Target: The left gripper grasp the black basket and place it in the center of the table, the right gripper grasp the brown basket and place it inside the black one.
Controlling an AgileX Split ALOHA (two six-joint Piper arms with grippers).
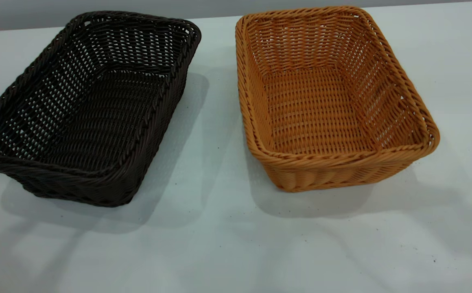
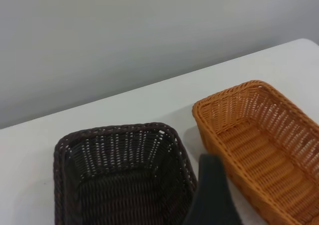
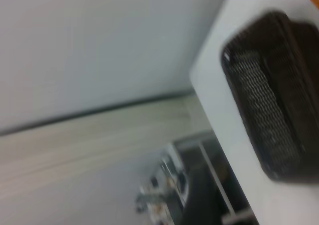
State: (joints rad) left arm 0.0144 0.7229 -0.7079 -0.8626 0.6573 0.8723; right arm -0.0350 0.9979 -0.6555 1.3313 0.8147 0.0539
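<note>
Next, my right gripper goes to the middle of the near rim (image 1: 352, 157) of the brown basket and closes there.
The black basket (image 1: 85, 110) sits on the white table (image 1: 219, 244) at the left, turned slightly askew. The brown basket (image 1: 329, 101) sits to its right, a gap of bare table between them. Both are upright and empty. Neither gripper shows in the exterior view. In the left wrist view a dark part of my left gripper (image 2: 212, 195) hangs above the gap between the black basket (image 2: 119, 175) and the brown basket (image 2: 264, 145), touching neither. The right wrist view is blurred; it shows the black basket (image 3: 274, 95) and a dark shape that may be my right gripper (image 3: 199, 200).
A pale grey wall (image 1: 138, 10) runs behind the table's far edge. The right wrist view shows the table's edge (image 3: 214, 110) and blurred equipment (image 3: 164, 185) beyond it. Bare tabletop lies in front of both baskets.
</note>
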